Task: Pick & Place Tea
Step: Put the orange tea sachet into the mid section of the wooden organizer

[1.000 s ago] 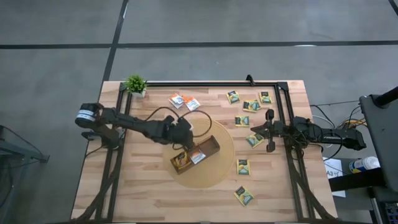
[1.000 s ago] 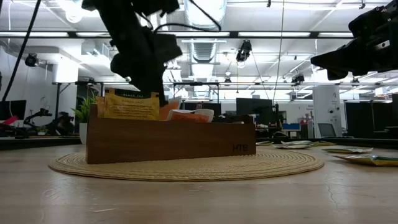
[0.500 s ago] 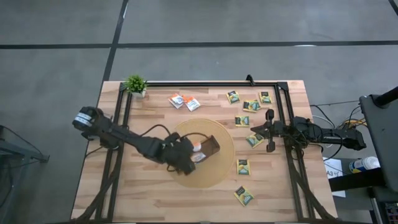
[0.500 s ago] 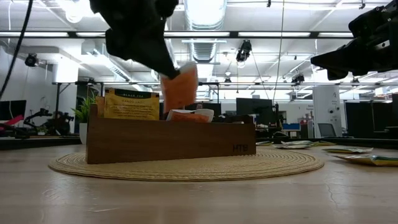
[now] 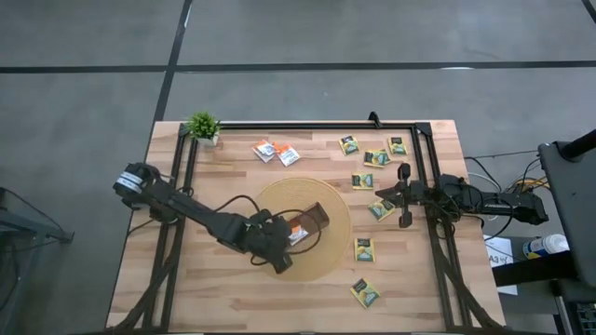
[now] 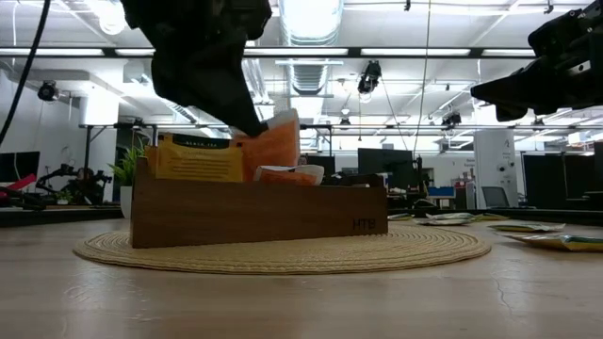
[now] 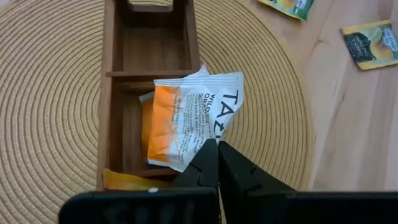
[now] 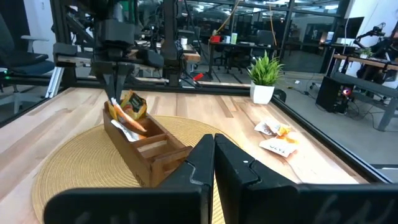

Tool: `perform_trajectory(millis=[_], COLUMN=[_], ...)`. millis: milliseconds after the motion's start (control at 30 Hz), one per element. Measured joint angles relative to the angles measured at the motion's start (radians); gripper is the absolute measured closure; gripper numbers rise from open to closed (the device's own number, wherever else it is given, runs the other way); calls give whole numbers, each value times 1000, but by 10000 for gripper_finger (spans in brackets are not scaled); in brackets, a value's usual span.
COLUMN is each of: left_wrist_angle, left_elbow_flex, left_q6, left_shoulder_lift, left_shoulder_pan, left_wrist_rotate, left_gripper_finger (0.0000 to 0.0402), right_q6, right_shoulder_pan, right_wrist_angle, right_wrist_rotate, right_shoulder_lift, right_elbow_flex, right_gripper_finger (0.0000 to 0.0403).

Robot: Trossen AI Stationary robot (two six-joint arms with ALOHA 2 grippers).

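The white-and-orange sachet, still held above the tray, will be let go by my left gripper in the wooden tray's middle compartment (image 5: 299, 227) (image 7: 150, 127), beside the empty one.
A long wooden tray (image 5: 315, 218) lies on a round woven mat (image 5: 321, 261) mid-table. My left gripper (image 7: 217, 147) is shut on a white-and-orange tea sachet (image 7: 194, 117) over the tray's middle. A yellow sachet (image 6: 193, 158) stands upright in the near end of the tray. Two more white-and-orange sachets (image 5: 276, 152) lie flat at the far edge, and several green-and-yellow ones (image 5: 374, 156) lie on the right half. My right gripper (image 5: 377, 196) hangs shut at the table's right side, away from the tea. My left gripper pinches the white-and-orange sachet by its edge near one corner (image 7: 208, 139) between its two fingers. The fingers slant down from the table's near left side. The sachet stands tilted over the tray's middle compartment (image 7: 127, 134).
A small potted plant (image 5: 202, 127) stands at the far left corner. A dark frame rail (image 5: 307, 125) runs along the far edge and down both sides. Loose sachets (image 5: 364, 248) lie right of the mat. Bare wood shows near the front edge.
My left arm has swung toward the table's near edge and tipped, staying shut. The white-and-orange sachet in it has come up into sight above the tray, then sunk a little toward the tray's near end. The tray has stayed in place.
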State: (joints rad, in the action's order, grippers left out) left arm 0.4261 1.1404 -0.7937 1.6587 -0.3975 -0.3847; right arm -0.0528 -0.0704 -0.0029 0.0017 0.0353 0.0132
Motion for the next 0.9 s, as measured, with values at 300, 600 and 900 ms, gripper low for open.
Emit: perform_trajectory(millis=[300,600,900], left_wrist_angle=[-7,-6,6], left_elbow_flex=[-1,-51,-64], left_q6=[-1,2,46], left_shoulder_lift=[2,7,7], left_shoulder_pan=[22,69,135], left_wrist_rotate=[-21,7,25], left_gripper_finger=[402,402,401], right_q6=[0,0,0], right_shoulder_pan=[0,0,0], right_wrist_angle=[0,0,0], right_wrist_rotate=[0,0,0], right_shoulder_lift=[0,0,0], right_elbow_flex=[0,0,0], right_gripper_finger=[394,394,394])
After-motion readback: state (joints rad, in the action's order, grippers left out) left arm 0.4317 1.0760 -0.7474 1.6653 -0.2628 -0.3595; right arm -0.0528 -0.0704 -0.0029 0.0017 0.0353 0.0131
